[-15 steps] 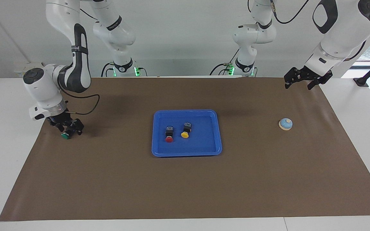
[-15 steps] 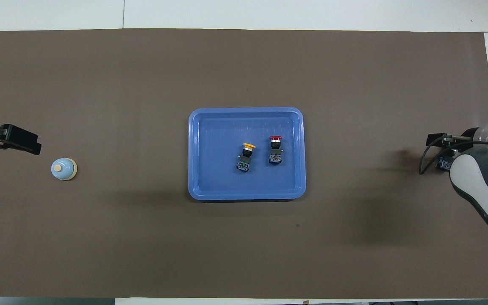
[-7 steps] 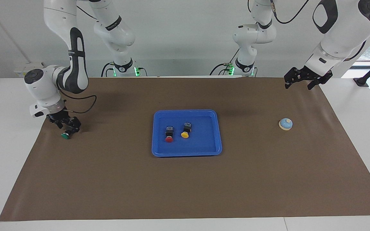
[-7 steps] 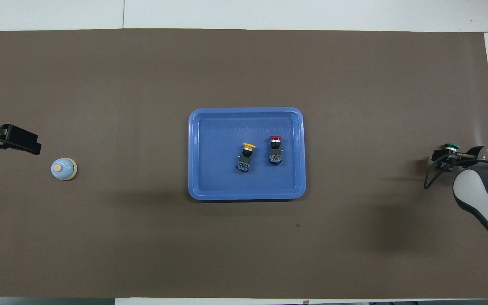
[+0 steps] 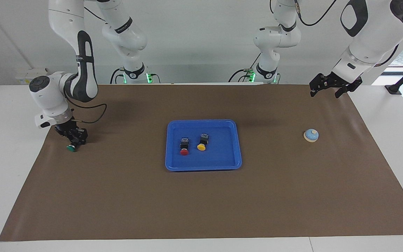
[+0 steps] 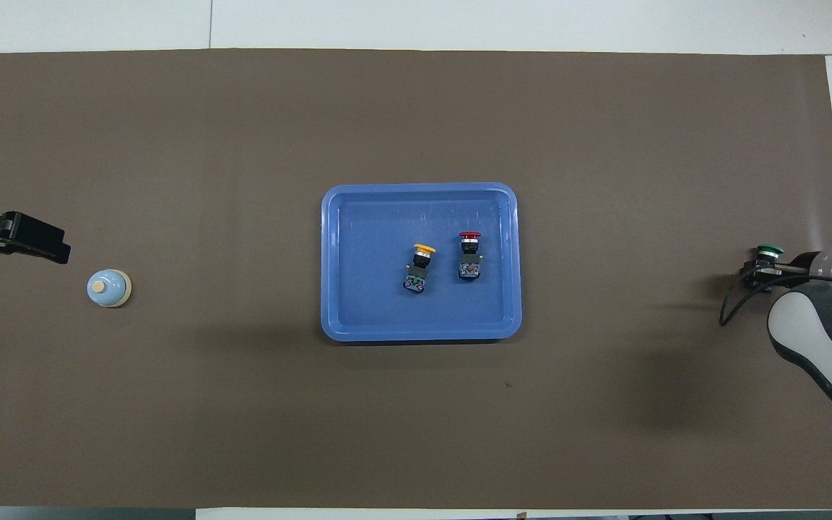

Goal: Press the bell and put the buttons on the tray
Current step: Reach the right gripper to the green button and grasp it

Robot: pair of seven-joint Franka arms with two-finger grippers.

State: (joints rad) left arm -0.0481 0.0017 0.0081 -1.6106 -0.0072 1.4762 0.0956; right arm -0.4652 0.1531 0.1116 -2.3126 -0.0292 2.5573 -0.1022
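The green button, which still lies on the mat, will leave my right gripper in the blue tray (image 6: 370, 257), between the yellow button and the rim nearest the bell.
The blue tray (image 5: 222, 155) lies mid-mat, also in the overhead view (image 6: 365, 289). In it lie the red button (image 5: 184, 146) (image 6: 469, 254) and the yellow button (image 5: 202, 141) (image 6: 419, 266). The green button (image 5: 71, 148) (image 6: 770, 250) lies on the mat at the right arm's end. My right gripper (image 5: 73, 139) (image 6: 755, 273) is down at it, closing on its black body. The bell (image 5: 311, 135) (image 6: 108, 287) stands at the left arm's end. My left gripper (image 5: 324, 93) (image 6: 33, 244) waits open in the air, over the mat beside the bell.
A brown mat (image 5: 201, 203) covers the table, with white tabletop (image 5: 5, 168) around it. The right arm's cable (image 5: 93, 113) loops above the mat by its wrist.
The right gripper's fingers have closed in on the green button and its wrist has shifted slightly. The green cap stays in place on the mat. The left arm has not moved.
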